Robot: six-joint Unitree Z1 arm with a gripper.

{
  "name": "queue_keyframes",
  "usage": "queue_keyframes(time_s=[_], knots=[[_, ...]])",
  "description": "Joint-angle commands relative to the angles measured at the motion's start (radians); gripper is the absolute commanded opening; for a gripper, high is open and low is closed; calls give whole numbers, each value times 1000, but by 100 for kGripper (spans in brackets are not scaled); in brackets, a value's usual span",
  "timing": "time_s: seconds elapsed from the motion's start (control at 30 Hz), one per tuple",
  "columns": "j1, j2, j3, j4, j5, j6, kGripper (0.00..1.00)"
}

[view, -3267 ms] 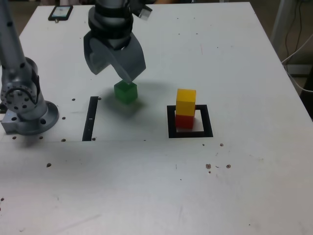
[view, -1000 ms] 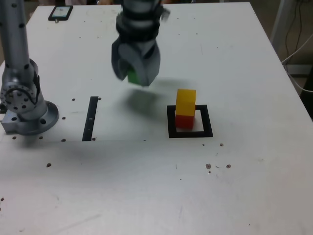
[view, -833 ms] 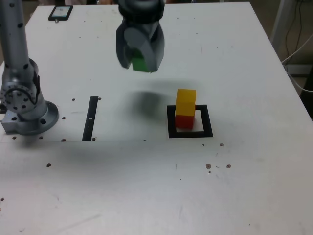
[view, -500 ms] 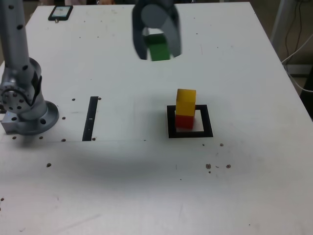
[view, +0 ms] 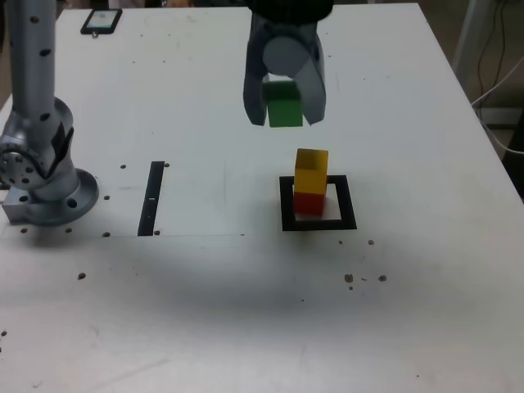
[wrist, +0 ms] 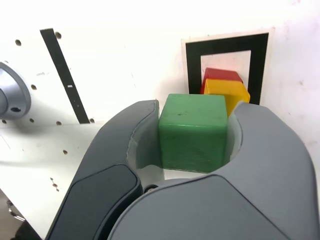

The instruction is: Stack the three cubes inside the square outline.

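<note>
The robot's gripper will release the green cube on top of the yellow cube (view: 306, 152) (wrist: 233, 101).
My gripper (view: 286, 110) is shut on the green cube (view: 285, 104) and holds it in the air, above and slightly to the exterior view's left of the stack. The yellow cube (view: 311, 169) sits on the red cube (view: 309, 202) inside the black square outline (view: 318, 223). In the wrist view the green cube (wrist: 193, 131) fills the space between the grey jaws, with the yellow cube (wrist: 231, 95), the red cube (wrist: 221, 75) and the square outline (wrist: 192, 65) showing beyond it.
A straight black strip (view: 152, 197) lies on the white table (view: 262, 311) to the exterior view's left of the outline. The arm's grey base (view: 41, 176) stands at the far left. A phone (view: 101, 20) lies at the back left corner.
The gripper closed on the green cube, lifted it off the table and carried it to the exterior view's right, toward the yellow-on-red stack. The stack has not moved.
</note>
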State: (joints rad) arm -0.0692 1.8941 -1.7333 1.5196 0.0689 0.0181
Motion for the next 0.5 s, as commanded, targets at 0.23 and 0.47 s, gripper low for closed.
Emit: queue_keyframes(time_s=[0.23,0.47], knots=[[-51,59,-37,2,-4,-16,10],[-55,77,-30,-8,-13,-23,10]])
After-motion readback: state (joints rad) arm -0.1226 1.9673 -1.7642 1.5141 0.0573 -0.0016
